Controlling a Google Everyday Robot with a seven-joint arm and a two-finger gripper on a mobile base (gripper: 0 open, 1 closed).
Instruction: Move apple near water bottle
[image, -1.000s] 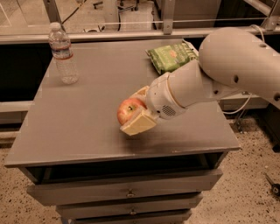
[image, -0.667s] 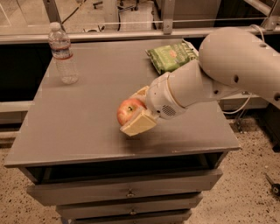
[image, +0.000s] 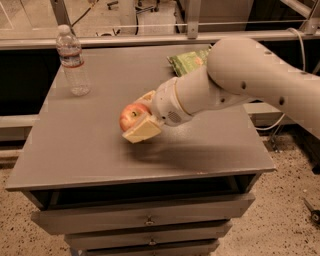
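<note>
The apple will go down close beside the clear water bottle (image: 98, 82), toward the green snack bag. The apple is now held above the table's middle.
The red apple (image: 131, 116) with yellowish patches is held between the cream fingers of my gripper (image: 141, 114), which is shut on it a little above the middle of the grey table (image: 85, 150). The white arm reaches in from the right. The clear water bottle (image: 72, 61) with a white cap and red-and-white label stands upright at the far left corner of the table, well to the left of and beyond the apple.
A green snack bag (image: 189, 61) lies at the back of the table, partly behind my arm. The table has drawers (image: 145, 220) below its front edge. A rail and glass partition run behind the table.
The gripper has carried the apple a little to the left and away from the front edge, off the tabletop. The bottle and bag have not moved.
</note>
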